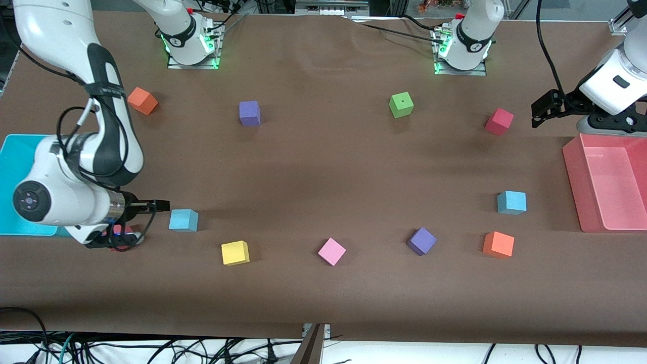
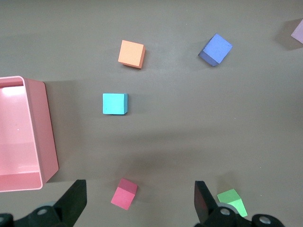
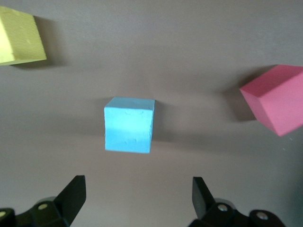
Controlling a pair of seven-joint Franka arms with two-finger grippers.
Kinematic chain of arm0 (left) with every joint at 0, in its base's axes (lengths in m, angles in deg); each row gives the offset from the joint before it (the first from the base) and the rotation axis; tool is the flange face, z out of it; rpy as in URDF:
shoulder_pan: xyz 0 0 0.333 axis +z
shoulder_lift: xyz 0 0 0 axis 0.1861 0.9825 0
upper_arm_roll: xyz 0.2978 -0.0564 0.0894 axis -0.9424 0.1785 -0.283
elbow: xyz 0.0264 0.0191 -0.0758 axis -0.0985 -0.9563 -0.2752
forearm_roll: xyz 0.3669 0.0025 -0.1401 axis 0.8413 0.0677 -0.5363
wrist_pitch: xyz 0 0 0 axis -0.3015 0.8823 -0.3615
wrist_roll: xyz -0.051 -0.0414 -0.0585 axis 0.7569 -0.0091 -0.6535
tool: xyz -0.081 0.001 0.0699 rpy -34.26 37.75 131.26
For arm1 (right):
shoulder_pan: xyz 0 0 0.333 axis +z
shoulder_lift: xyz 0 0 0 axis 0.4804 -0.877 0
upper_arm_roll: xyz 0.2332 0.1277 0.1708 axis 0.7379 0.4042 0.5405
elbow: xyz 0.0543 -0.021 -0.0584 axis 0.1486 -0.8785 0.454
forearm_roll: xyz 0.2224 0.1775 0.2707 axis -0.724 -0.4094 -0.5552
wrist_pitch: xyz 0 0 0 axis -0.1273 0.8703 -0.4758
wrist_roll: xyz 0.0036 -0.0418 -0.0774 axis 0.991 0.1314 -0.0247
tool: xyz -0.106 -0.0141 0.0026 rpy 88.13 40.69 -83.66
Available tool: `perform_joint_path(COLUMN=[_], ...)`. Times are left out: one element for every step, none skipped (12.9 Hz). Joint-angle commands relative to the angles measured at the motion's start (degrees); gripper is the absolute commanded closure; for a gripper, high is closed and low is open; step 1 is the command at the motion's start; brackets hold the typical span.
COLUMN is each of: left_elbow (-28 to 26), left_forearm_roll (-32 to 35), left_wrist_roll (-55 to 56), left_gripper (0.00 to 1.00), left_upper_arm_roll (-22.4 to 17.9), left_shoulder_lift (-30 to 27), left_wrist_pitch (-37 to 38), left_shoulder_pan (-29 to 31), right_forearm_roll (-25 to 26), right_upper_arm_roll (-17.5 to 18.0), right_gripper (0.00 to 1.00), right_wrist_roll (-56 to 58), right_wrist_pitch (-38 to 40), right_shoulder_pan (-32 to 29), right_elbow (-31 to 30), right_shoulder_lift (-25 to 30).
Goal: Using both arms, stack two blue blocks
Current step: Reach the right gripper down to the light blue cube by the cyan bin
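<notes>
The robot's right gripper should next go to the blue block near the yellow cube and close on the block's opposite sides point(image 1: 183, 220) point(image 3: 128, 126).
One blue block point(image 1: 183, 220) point(image 3: 129, 124) lies toward the right arm's end of the table. My right gripper point(image 1: 154, 207) point(image 3: 137, 198) hangs low beside it, open, with nothing between its fingers. The other blue block point(image 1: 511, 202) point(image 2: 115, 103) rests near the pink bin point(image 1: 573, 172) at the left arm's end. My left gripper point(image 1: 543, 110) point(image 2: 139, 191) is up in the air beside the bin's edge, open and empty. In the left wrist view a red cube point(image 2: 124, 194) lies on the table below its jaws.
A cyan bin point(image 1: 15, 167) sits under the right arm. Scattered cubes: orange point(image 1: 143, 100), purple point(image 1: 249, 113), green point(image 1: 401, 104), red point(image 1: 499, 121), yellow point(image 1: 235, 253), pink point(image 1: 331, 251), purple point(image 1: 421, 240), orange point(image 1: 498, 244). Another red cube point(image 3: 277, 99) lies by the right gripper.
</notes>
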Motion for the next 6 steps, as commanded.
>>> perform_joint_path(left_elbow=[0.9,0.9,0.9,0.9,0.9,0.9], left_forearm_roll=[-1.0,-1.0,-0.9,-0.9,-0.9,-0.9], left_wrist_roll=[0.1,0.1,0.1,0.1,0.1,0.1], left_gripper=[0.00,0.00,0.00,0.00,0.00,0.00], left_upper_arm_roll=[-0.2,-0.2,-0.2,-0.2,-0.2,-0.2], left_shoulder_lift=[0.0,0.0,0.0,0.0,0.0,0.0], left_wrist_pitch=[0.7,0.7,0.7,0.7,0.7,0.7], left_shoulder_pan=[-0.1,-0.1,-0.1,-0.1,-0.1,-0.1], right_forearm_roll=[-0.7,-0.7,-0.7,-0.7,-0.7,-0.7], right_upper_arm_roll=[0.2,0.2,0.2,0.2,0.2,0.2], right_gripper=[0.01,0.01,0.01,0.01,0.01,0.01], right_wrist_roll=[-0.6,-0.6,-0.6,-0.6,-0.8,-1.0], right_wrist_pitch=[-3.1,-4.3,-5.4,-6.3,-7.0,-8.2], right_shoulder_pan=[0.3,0.4,0.6,0.7,0.9,1.5], right_elbow=[0.3,0.3,0.2,0.2,0.1,-0.5], right_shoulder_lift=[-2.3,-3.2,-4.2,-4.7,-5.3,-5.4])
